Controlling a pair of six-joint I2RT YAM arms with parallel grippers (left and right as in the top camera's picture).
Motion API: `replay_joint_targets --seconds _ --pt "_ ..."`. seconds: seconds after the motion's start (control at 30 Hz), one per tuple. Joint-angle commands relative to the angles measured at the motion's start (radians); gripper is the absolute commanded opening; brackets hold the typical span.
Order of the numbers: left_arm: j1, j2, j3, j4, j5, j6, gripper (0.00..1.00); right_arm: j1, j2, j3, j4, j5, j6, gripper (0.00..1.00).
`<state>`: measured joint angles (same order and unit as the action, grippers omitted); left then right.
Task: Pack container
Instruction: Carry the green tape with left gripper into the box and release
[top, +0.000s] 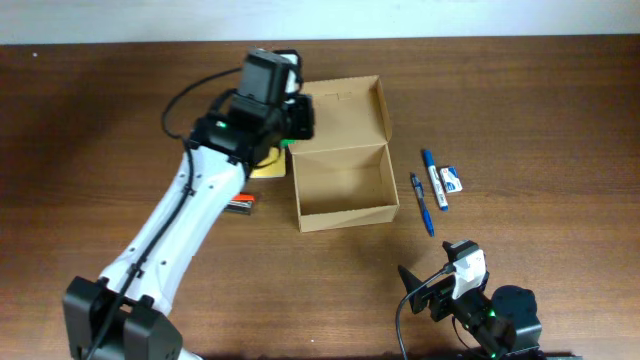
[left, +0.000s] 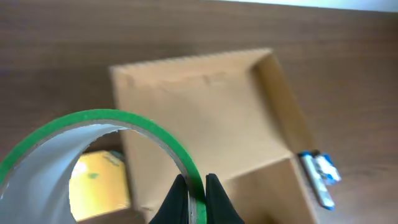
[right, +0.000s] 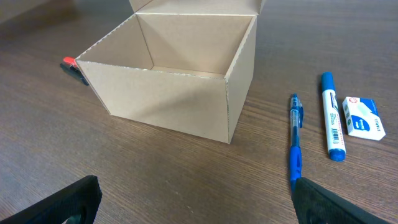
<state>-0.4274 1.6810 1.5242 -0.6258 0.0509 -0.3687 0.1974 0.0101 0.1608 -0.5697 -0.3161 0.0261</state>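
I will use my left gripper to release the green tape roll inside the tan cardboard box (top: 335, 198), toward the side of the box that is nearer the yellow pad.
The container (top: 345, 180) is an open tan cardboard box at the table's middle, its lid flap (top: 345, 105) folded back; it also shows in the right wrist view (right: 168, 87) and the left wrist view (left: 205, 118). My left gripper (left: 197, 196) is shut on the wall of a green tape roll (left: 124, 121) and holds it above the box's left edge; the overhead view shows only a green bit of the roll (top: 289, 142) under that gripper (top: 290, 120). My right gripper (top: 430, 290) is open and empty near the front edge, its fingers wide apart (right: 196, 199).
A blue pen (top: 422, 203), a blue marker (top: 436, 178) and a small white-blue eraser (top: 453, 179) lie right of the box. A yellow pad (top: 268, 165) and a red-black object (top: 240, 204) lie left of it.
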Motion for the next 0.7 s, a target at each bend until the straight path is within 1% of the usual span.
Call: replay_joint_targets --seconds 0.0,0.07,0.17,0.33,0.5,0.6,0.67 --pt "-0.068 -0.014 0.016 -0.004 -0.061 -0.122 0.02 0.005 -0.008 -0.006 0.002 -0.01 0.005 0.99" --pt "-0.125 -0.002 0.016 -0.008 -0.106 -0.141 0.02 0.005 -0.008 -0.006 0.002 -0.01 0.005 0.99" --pt "-0.188 0.04 0.016 -0.034 -0.177 -0.262 0.02 0.005 -0.008 -0.006 0.002 -0.01 0.005 0.99" --pt "-0.216 0.145 0.016 -0.038 -0.183 -0.368 0.02 0.005 -0.008 -0.006 0.002 -0.01 0.005 0.99" --pt "-0.216 0.211 0.016 -0.018 -0.186 -0.38 0.02 0.005 -0.008 -0.006 0.002 -0.01 0.005 0.99" --pt "-0.218 0.217 0.016 -0.018 -0.124 -0.379 0.02 0.005 -0.008 -0.006 0.002 -0.01 0.005 0.99" --pt "-0.225 0.217 0.016 -0.023 -0.118 -0.379 0.02 0.005 -0.008 -0.006 0.002 -0.01 0.005 0.99"
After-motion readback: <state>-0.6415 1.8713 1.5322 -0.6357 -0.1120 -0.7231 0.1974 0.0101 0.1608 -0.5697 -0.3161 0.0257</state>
